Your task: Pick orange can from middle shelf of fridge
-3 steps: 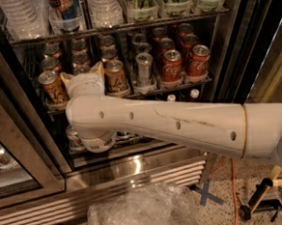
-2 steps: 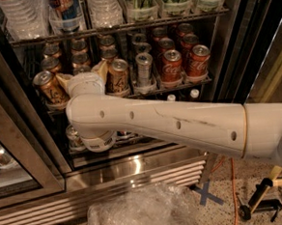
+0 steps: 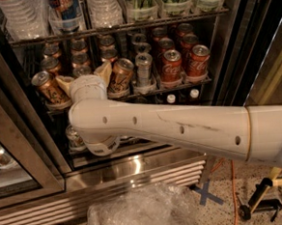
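Front orange cans lean away outside my gripper's spread fingers, so it should grip the orange can (image 3: 81, 66) behind, between them, and pull it out.
Several orange cans stand in rows on the left half of the middle shelf (image 3: 197, 80) of the fridge (image 3: 135, 169). My gripper (image 3: 83, 78) is pushed in among the front cans at shelf height, with its jaws spread. One front orange can (image 3: 49, 88) leans left against the left finger (image 3: 63, 83). Another orange can (image 3: 120, 75) leans right against the right finger (image 3: 103, 70). More orange cans (image 3: 82, 70) show just behind, between the fingers. My white wrist and forearm (image 3: 171, 129) hide the shelf front below the gripper.
Red Coca-Cola cans (image 3: 171, 66) and a slim silver can (image 3: 144, 68) stand to the right on the same shelf. Bottles (image 3: 103, 8) fill the upper shelf. A closed glass door (image 3: 18, 157) stands at the left. Crumpled plastic wrap (image 3: 143, 213) lies on the floor.
The left front orange can has tipped further to the left and the right one leans right. The gripper sits a little deeper between them. The forearm has barely moved.
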